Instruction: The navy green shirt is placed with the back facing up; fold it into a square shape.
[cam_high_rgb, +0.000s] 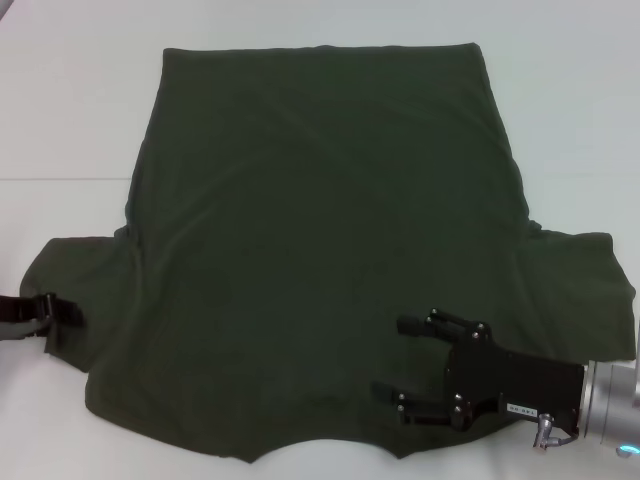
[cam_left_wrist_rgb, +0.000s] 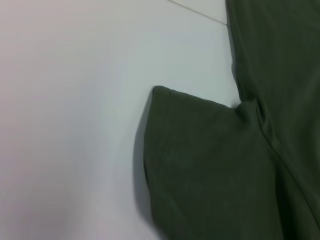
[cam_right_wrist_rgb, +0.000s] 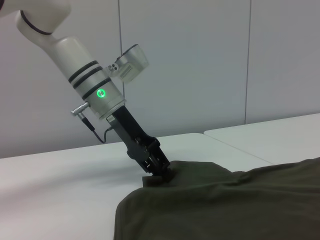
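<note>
The fingers of my left gripper sit on the sleeve well inside its cuff, so next I open, draw back and pinch the cuff's outer edge (cam_high_rgb: 25, 288) before folding the sleeve inward.
The dark olive green shirt (cam_high_rgb: 320, 240) lies spread flat on the white table, hem at the far side, neckline at the near edge, sleeves out to both sides. My left gripper (cam_high_rgb: 62, 314) is at the outer edge of the left sleeve (cam_left_wrist_rgb: 210, 165), shut on the fabric; the right wrist view shows the left gripper (cam_right_wrist_rgb: 161, 172) pinching the slightly raised sleeve edge. My right gripper (cam_high_rgb: 392, 358) is over the near right part of the shirt, beside the neckline, open, with nothing between its fingers (cam_high_rgb: 412, 326).
The white table (cam_high_rgb: 70, 100) surrounds the shirt, with a seam line (cam_high_rgb: 60, 179) running across it on the left. A grey wall (cam_right_wrist_rgb: 200, 60) stands behind the table in the right wrist view.
</note>
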